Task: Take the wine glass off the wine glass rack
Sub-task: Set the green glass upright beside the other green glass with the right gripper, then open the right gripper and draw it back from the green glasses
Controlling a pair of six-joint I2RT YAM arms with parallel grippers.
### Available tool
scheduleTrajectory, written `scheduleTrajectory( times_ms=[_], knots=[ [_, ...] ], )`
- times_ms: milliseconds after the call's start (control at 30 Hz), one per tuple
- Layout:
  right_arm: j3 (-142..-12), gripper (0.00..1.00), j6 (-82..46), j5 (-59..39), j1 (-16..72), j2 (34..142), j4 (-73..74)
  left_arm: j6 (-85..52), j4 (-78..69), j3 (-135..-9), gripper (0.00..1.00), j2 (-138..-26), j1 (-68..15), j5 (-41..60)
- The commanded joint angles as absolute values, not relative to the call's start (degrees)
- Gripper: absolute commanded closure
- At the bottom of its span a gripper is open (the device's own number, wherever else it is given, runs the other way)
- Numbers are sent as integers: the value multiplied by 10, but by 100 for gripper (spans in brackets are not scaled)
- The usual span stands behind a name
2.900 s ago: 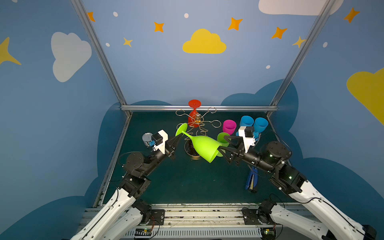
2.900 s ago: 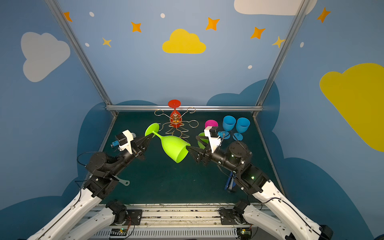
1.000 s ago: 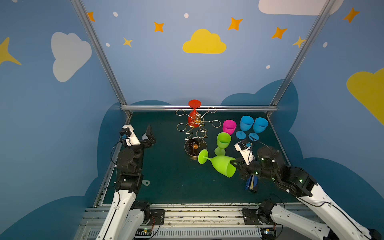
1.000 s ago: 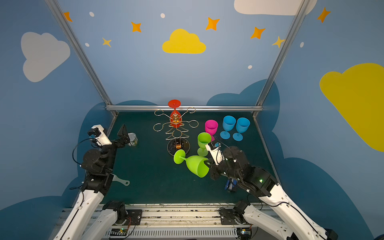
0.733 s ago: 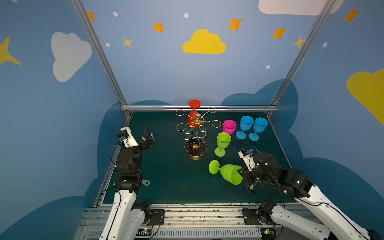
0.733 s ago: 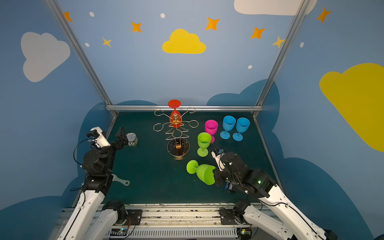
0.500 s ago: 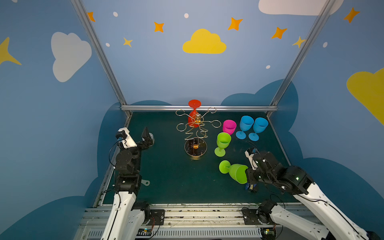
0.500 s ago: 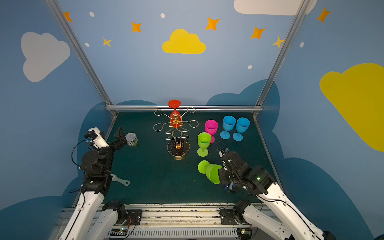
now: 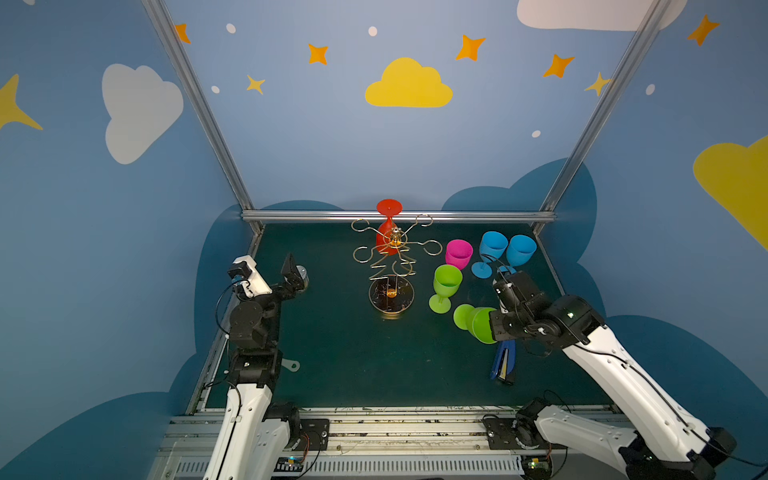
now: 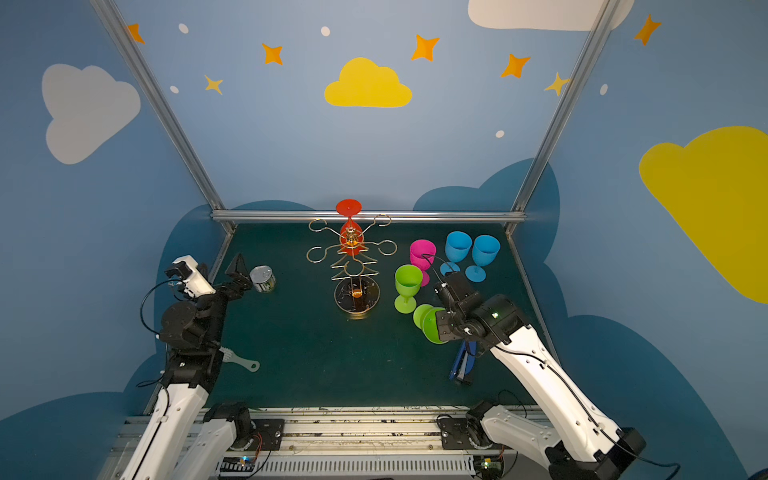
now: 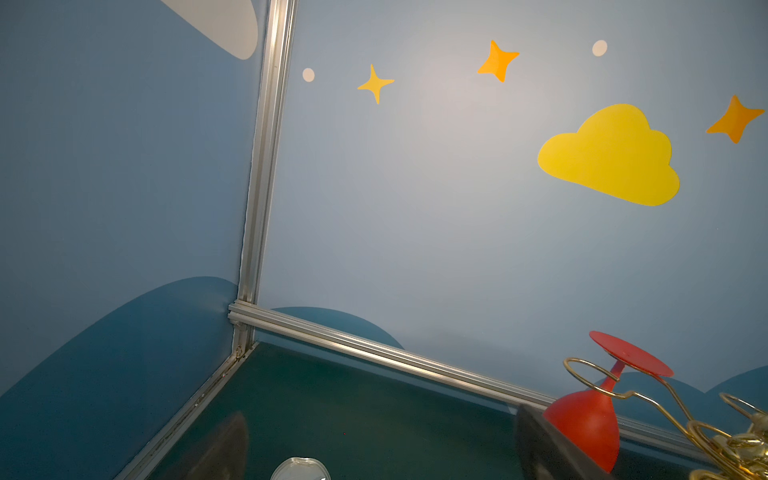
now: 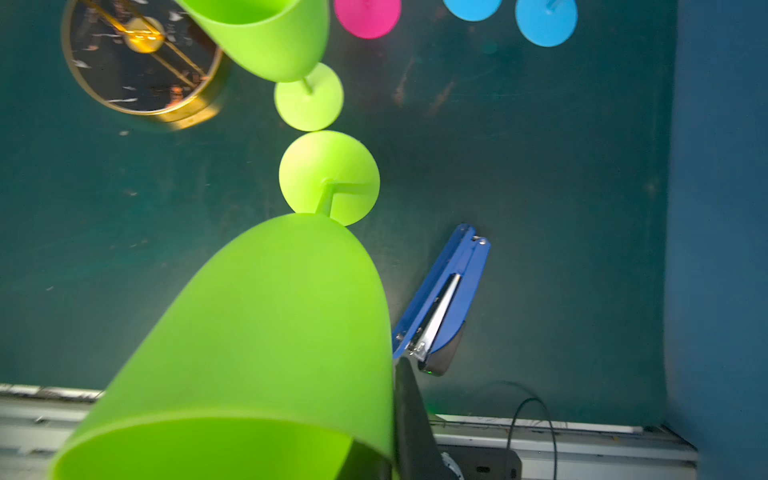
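The green wine glass will go down from my right gripper beside the upright green glass (image 9: 468, 304) (image 12: 383, 104), in front of the pink glass.
The gold wine glass rack (image 9: 392, 245) (image 10: 352, 249) stands at the back middle, its round base (image 12: 141, 54) on the mat. A red wine glass (image 9: 386, 232) (image 11: 590, 419) hangs upside down from one rear arm. My right gripper (image 9: 493, 330) (image 10: 443, 328) is shut on the rim of a green wine glass (image 9: 478, 322) (image 10: 430, 322) (image 12: 270, 324). That glass is tilted, its foot pointing left and low over the mat, right of the rack. One dark finger (image 12: 409, 415) presses its wall. My left gripper (image 10: 243, 276) (image 11: 382, 457) stands open and empty at the left edge.
A tin can (image 10: 262, 278) sits just in front of the left gripper. A second green glass (image 9: 446, 284), a pink glass (image 9: 458, 253) and two blue glasses (image 9: 492, 247) (image 9: 520, 249) stand upright at the right. A blue stapler (image 9: 503, 361) lies under the right arm.
The right gripper has carried the green wine glass away from the rack, rightward and then toward the back. The left gripper, already near the left edge, has barely moved.
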State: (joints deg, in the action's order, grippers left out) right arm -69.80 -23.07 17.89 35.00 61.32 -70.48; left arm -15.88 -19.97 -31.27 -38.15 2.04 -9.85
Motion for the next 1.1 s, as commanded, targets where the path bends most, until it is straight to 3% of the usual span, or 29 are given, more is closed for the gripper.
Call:
scheduleTrajectory(
  times_ms=[0,267,700,1067],
  knots=[
    [-697,100,-210,190,323,631,-692,-159,-205,-305,2,-375,24,-94],
    [-692,100,-171,149,257,676,-652,-157,-206,-303,2,-374,25,-95],
    [-813,100,-80,118,192,857,-635,-155,-205,-301,2,-365,27,-86],
    [-972,100,-94,107,170,1025,-774,-152,-201,-302,2,-361,27,-83]
  ],
)
